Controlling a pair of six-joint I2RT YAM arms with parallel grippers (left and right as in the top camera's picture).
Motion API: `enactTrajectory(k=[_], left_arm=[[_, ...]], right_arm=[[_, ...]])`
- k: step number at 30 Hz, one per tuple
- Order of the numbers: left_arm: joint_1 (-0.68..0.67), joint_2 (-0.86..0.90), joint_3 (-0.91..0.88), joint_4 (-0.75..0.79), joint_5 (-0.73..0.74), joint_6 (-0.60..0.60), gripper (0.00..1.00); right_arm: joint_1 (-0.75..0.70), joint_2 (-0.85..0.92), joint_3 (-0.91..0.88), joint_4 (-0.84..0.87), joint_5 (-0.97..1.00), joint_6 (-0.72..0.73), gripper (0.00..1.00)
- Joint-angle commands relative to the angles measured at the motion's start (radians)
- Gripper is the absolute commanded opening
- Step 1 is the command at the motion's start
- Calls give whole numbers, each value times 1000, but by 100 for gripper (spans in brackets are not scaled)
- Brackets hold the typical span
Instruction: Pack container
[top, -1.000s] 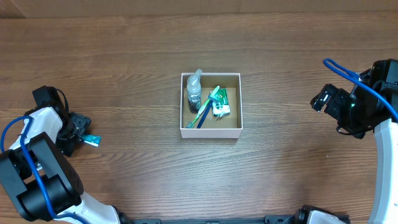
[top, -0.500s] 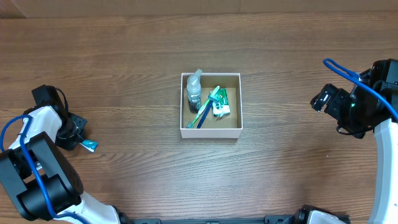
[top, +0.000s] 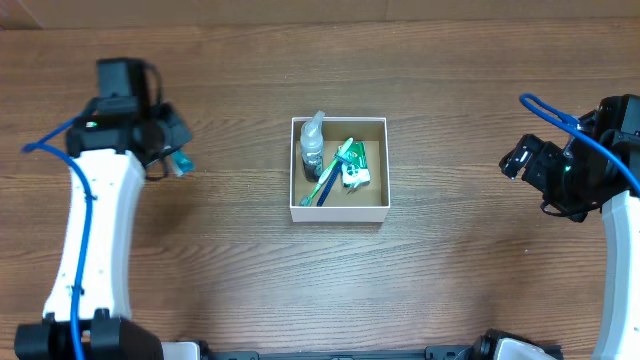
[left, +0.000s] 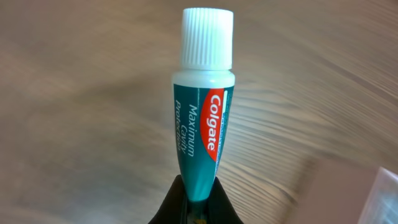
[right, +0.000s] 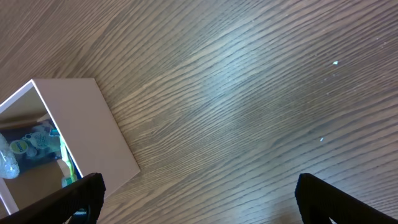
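My left gripper is holding the toothpaste tube. Next, I let go of it in the box (top: 344, 183), beside the toothbrush and partly over the green packet.
The container (top: 338, 212) is a white square box with a brown inside, at the middle of the table. In it lie a clear small bottle (top: 312, 145), a blue-green toothbrush (top: 330, 178) and a green packet (top: 354, 175). My left gripper (top: 172, 152) hangs to the left of the box, shut on the tail of a teal Colgate toothpaste tube (left: 202, 134) whose white cap points away from the jaws (left: 200, 200). The tube's end (top: 181, 164) shows below the gripper from overhead. My right gripper (top: 515, 160) stands open at the far right with nothing between its fingers (right: 196, 199).
Bare wood-grain table lies between both grippers and the box. The right wrist view shows the box's white side wall (right: 81, 124) at the left. A blue cable (top: 555, 115) loops off the right arm.
My left gripper shut on the toothpaste tube at the front left, then lifted it and swung toward the back and right, nearer the box. The right arm has not moved.
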Motion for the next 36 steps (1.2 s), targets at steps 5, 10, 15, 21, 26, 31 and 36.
enactTrajectory(k=[5, 10, 15, 21, 26, 31, 36], left_arm=[[-454, -29, 89, 22, 0, 327, 4], [-603, -25, 89, 29, -21, 423, 4], [-613, 27, 89, 57, 15, 516, 4], [-652, 259, 89, 137, 64, 521, 4], [-679, 344, 89, 140, 64, 513, 4], [-680, 341, 143, 84, 53, 513, 69], [-669, 253, 332, -85, -95, 361, 79]], right_arm=[[3, -3, 0, 6, -5, -5, 100], [3, -3, 0, 5, -5, -5, 100], [3, -3, 0, 6, -5, -5, 100], [3, -3, 0, 5, -5, -5, 100], [3, -3, -3, 6, -5, -5, 100], [4, -3, -5, 7, -5, -6, 100], [105, -3, -4, 55, 50, -61, 100]])
